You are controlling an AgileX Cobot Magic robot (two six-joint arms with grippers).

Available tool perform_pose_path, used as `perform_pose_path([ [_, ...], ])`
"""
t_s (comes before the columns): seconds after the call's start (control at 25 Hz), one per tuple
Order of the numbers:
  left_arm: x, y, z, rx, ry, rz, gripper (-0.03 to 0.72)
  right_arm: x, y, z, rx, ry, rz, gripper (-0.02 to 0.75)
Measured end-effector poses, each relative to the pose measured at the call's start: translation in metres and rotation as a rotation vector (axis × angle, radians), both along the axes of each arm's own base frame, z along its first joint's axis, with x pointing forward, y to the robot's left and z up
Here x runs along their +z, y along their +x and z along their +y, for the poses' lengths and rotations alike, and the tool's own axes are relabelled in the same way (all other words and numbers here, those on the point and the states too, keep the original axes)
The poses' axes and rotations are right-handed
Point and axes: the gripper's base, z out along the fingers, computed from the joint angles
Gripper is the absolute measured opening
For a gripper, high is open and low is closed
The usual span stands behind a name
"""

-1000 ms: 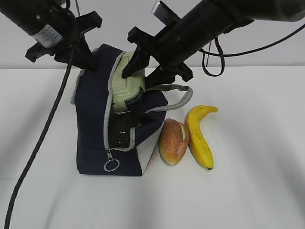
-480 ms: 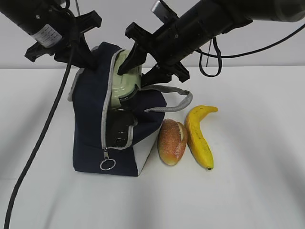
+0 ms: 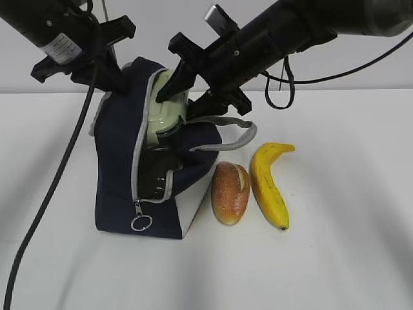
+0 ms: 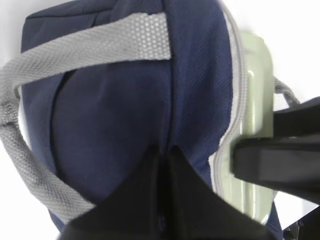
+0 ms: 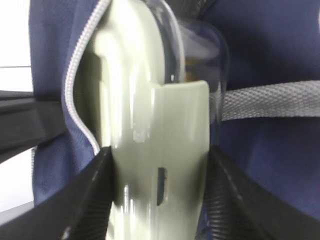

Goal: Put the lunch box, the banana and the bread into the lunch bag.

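Observation:
Next, I release the lunch box from my right gripper deep in the lunch bag's black interior (image 3: 162, 161), up behind the ring pull.
The navy lunch bag (image 3: 119, 161) stands on the white table with its grey zipper open. My right gripper (image 3: 187, 93) is shut on the lunch box (image 3: 165, 110), whose sage-green lid (image 5: 150, 150) is halfway inside the bag's opening. My left gripper (image 3: 113, 81) is shut on the bag's top fabric (image 4: 125, 115) beside a grey handle (image 4: 85, 47). The bread (image 3: 230, 192) lies right of the bag. The yellow banana (image 3: 268, 184) lies just right of the bread.
The bag's ring pull (image 3: 141, 223) hangs low at the front. A second grey handle (image 3: 226, 132) loops out to the right above the bread. A black cable (image 3: 51, 194) hangs down from the left arm.
The right gripper has pushed the lunch box deeper and leftward into the bag. The bag has tilted and shifted slightly left, and the bread has slid left with it.

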Motion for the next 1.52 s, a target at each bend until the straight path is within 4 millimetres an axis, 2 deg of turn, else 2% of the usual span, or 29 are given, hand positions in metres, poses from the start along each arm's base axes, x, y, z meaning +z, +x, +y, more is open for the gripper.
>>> perform_pose_path([
  [0.36, 0.0, -0.001, 0.0, -0.003, 0.002, 0.004, 0.0, -0.041, 0.004, 0.021, 0.03, 0.005, 0.067, 0.388],
  [0.64, 0.001, -0.001, -0.002, -0.003, -0.017, 0.009, 0.0, -0.07, 0.012, 0.024, 0.012, -0.03, 0.092, 0.388],
  [1.0, 0.001, -0.001, -0.002, -0.003, -0.018, 0.009, 0.0, -0.096, 0.017, 0.023, 0.004, -0.08, 0.105, 0.387],
  [1.32, 0.0, -0.001, -0.002, -0.005, -0.017, 0.013, 0.0, -0.102, 0.018, 0.022, 0.011, -0.108, 0.102, 0.396],
  [1.44, 0.0, -0.002, -0.002, -0.006, -0.017, 0.015, 0.0, -0.102, 0.017, 0.023, 0.02, -0.109, 0.104, 0.445],
  [1.52, 0.0, -0.002, -0.002, -0.006, -0.018, 0.016, 0.0, -0.1, 0.016, 0.023, 0.042, -0.105, 0.108, 0.515],
])
